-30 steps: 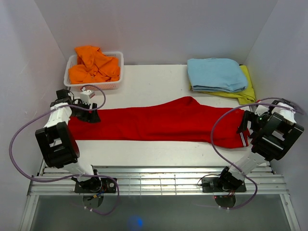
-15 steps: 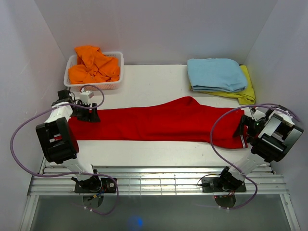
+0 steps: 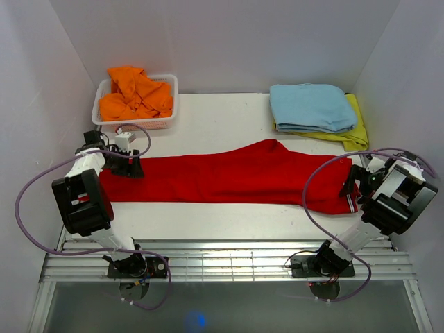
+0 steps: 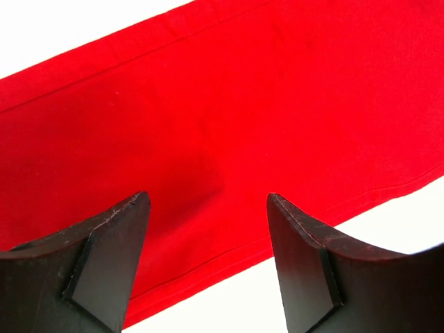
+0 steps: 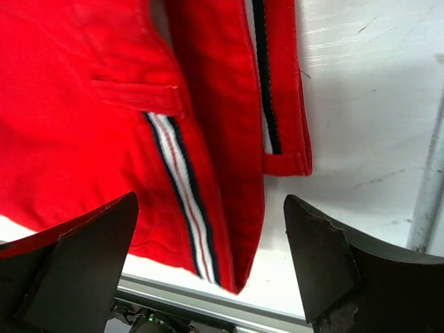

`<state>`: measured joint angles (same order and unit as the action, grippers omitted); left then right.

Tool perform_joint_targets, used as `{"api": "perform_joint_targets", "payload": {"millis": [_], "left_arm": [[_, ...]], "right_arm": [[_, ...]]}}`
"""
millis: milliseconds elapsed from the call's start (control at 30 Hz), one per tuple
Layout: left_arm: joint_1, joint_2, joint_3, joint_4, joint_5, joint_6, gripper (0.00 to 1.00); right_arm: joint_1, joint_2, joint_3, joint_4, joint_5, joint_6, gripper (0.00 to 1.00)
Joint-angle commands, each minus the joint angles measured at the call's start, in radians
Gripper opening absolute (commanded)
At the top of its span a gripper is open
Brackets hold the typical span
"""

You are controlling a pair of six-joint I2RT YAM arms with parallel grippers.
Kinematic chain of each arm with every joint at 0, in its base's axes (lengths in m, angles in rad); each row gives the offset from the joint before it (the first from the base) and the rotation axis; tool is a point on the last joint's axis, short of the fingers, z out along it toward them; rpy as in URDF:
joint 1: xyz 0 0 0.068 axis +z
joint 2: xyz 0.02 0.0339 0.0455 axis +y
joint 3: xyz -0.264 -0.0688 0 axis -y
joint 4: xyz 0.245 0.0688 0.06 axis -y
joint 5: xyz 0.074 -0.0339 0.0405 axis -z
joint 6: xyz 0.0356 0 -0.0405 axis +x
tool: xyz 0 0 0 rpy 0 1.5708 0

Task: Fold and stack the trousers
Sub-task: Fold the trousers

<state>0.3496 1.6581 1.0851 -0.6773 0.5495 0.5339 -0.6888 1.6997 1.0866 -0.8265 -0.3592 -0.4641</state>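
Observation:
I need to use my right gripper to take the striped waistband (image 5: 186, 198) and draw it back in line with the legs, because the red trousers' waist end sags toward the metal rail.
The red trousers (image 3: 229, 177) lie stretched flat across the table from left to right, legs together. My left gripper (image 3: 133, 167) is open just above the leg end at the left; its wrist view shows red cloth (image 4: 208, 118) and a hem between the dark fingers (image 4: 111, 263). My right gripper (image 3: 349, 187) is open over the waist end at the right. There the white and navy stripes (image 5: 184, 187) and a corner of the waistband show between the fingers (image 5: 326, 263).
A white basket (image 3: 166, 84) with an orange garment (image 3: 135, 94) stands at the back left. A folded light blue garment (image 3: 312, 106) lies on a yellow one (image 3: 354, 135) at the back right. The metal rail (image 3: 229, 260) runs along the near edge.
My left arm has barely moved. My right gripper has edged slightly lower. The trousers have not moved.

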Motion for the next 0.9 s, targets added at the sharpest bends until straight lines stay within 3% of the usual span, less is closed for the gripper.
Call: {"api": "perform_joint_targets", "payload": {"millis": [0,133,167,233,267,333,367,633,867], "left_arm": [[0.002,-0.017,0.024,0.015,0.000,0.003,0.79],[0.002,-0.004,0.021,0.022,-0.020,-0.002,0.79],[0.003,0.000,0.018,0.027,-0.028,-0.002,0.79],[0.002,0.014,0.003,0.044,-0.060,-0.006,0.77],[0.002,0.020,-0.002,0.047,-0.066,-0.008,0.77],[0.002,0.045,-0.010,0.053,-0.086,-0.014,0.74],[0.002,0.055,-0.013,0.054,-0.092,-0.018,0.74],[0.005,0.155,-0.044,0.081,-0.148,-0.032,0.64],[0.035,0.229,-0.054,0.094,-0.197,-0.025,0.49]], "right_arm": [[-0.005,0.028,-0.030,0.032,-0.003,-0.005,0.90],[-0.005,0.049,-0.031,-0.002,-0.092,-0.019,0.76],[-0.005,0.051,-0.025,-0.019,-0.142,-0.034,0.64],[-0.005,0.043,0.012,-0.063,-0.184,-0.045,0.51],[-0.005,0.040,0.027,-0.080,-0.217,-0.050,0.37],[-0.005,0.031,0.094,-0.130,-0.239,-0.067,0.25],[-0.005,0.029,0.122,-0.146,-0.259,-0.071,0.10],[-0.003,0.089,0.366,-0.237,-0.307,-0.100,0.08],[0.018,0.159,0.484,-0.240,-0.354,-0.134,0.08]]}}
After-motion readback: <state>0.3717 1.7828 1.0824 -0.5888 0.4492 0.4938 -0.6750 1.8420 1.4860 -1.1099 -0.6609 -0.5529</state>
